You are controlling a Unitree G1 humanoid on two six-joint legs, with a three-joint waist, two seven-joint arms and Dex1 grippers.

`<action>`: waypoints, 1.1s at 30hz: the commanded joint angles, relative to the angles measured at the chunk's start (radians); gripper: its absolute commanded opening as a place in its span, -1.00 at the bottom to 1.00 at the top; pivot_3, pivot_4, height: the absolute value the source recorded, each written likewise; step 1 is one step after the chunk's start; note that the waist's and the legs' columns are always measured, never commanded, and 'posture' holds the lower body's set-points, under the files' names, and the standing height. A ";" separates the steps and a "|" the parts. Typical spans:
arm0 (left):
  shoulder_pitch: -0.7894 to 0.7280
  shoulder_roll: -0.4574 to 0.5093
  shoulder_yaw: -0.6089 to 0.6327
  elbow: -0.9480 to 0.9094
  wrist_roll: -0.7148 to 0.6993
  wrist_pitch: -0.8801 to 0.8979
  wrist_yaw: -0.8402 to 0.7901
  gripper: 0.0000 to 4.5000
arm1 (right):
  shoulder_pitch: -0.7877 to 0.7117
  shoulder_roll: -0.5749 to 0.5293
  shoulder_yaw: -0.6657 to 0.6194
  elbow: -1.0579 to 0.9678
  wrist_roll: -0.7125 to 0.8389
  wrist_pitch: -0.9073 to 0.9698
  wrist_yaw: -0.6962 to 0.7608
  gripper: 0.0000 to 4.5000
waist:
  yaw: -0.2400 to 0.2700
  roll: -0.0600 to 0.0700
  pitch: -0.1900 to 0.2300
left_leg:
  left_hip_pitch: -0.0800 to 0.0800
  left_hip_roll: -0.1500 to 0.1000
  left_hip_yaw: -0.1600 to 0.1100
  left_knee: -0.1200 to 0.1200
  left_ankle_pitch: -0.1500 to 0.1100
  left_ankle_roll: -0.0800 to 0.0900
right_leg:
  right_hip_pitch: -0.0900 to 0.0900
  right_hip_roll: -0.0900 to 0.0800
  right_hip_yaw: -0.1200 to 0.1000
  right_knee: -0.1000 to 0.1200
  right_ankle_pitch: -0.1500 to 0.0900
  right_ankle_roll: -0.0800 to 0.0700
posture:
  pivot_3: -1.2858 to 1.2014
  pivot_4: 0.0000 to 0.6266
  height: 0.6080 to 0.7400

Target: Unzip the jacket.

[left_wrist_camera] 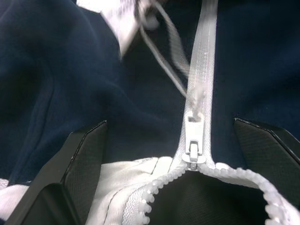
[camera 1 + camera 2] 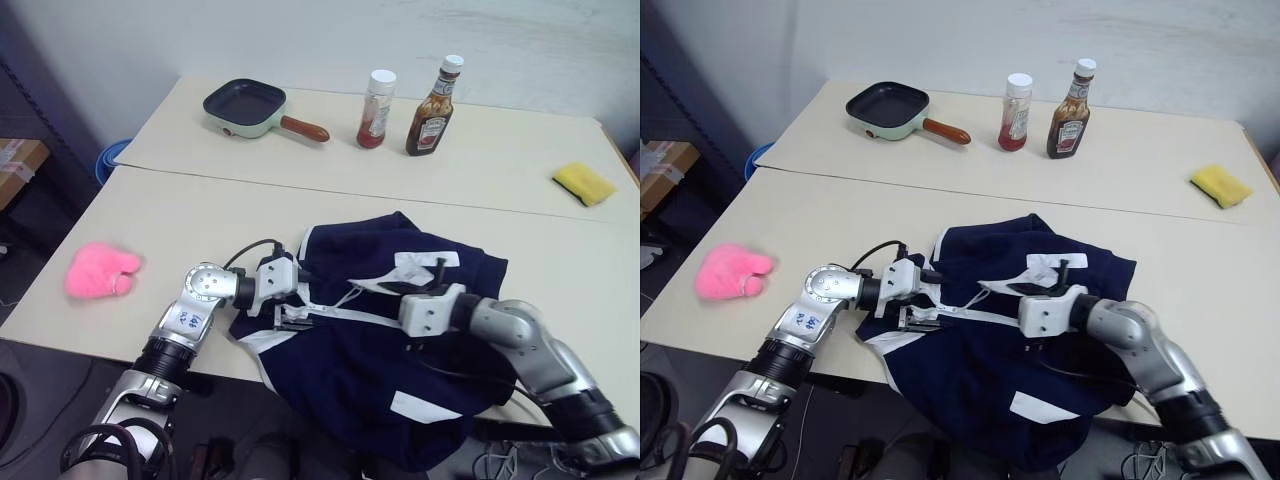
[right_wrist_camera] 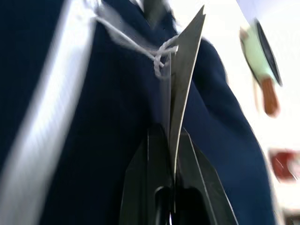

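The robot's right gripper should release the hang tag on the bare near table (image 2: 581, 309) just beyond the bottom hem of the jacket.
The dark navy jacket (image 2: 380, 350) lies on the near table, its lower part hanging over the front edge. My left gripper (image 2: 292, 305) is open at the collar end. In the left wrist view its fingers (image 1: 79, 154) stand wide on either side of the white zipper slider (image 1: 192, 152), with the zipper teeth parted just behind the slider. My right gripper (image 2: 392, 288) reaches in from the right over the jacket's chest. It is shut on the hang tag (image 3: 185, 79), which shows edge-on, with its white string (image 3: 159, 58) running back toward the zipper.
A pink plush toy (image 2: 100, 270) lies at the left of the near table (image 2: 150, 210). On the far table stand a green pan (image 2: 247, 108), a spice jar (image 2: 377, 110) and a sauce bottle (image 2: 432, 108). A yellow sponge (image 2: 583, 183) lies at the far right.
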 commanded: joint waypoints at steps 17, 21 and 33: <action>0.075 0.024 -0.063 0.018 0.082 0.110 0.086 1.00 | 0.425 -0.107 -0.582 -0.134 -0.011 0.205 -0.177 -0.99 | 0.001 0.006 -0.004 | 0.014 -0.001 -0.003 -0.004 -0.001 0.000 | 0.016 -0.006 0.007 -0.010 0.000 0.000 | 0.03 -0.52 1.00; 0.085 0.031 -0.060 0.031 0.081 0.091 0.083 1.00 | 0.534 -0.135 -0.721 -0.045 0.000 0.158 -0.195 -0.99 | 0.000 0.011 -0.007 | 0.016 -0.001 -0.003 -0.007 -0.001 0.000 | 0.017 -0.006 0.008 -0.012 0.000 0.000 | 0.03 -0.52 1.00; 0.072 0.034 -0.070 0.079 0.090 0.034 0.073 1.00 | 0.491 -0.263 -0.703 0.433 -0.002 -0.019 -0.307 -0.99 | -0.010 0.019 -0.011 | 0.018 -0.001 -0.002 -0.012 0.000 0.000 | 0.018 -0.007 0.010 -0.016 0.000 0.000 | 0.03 -0.52 1.00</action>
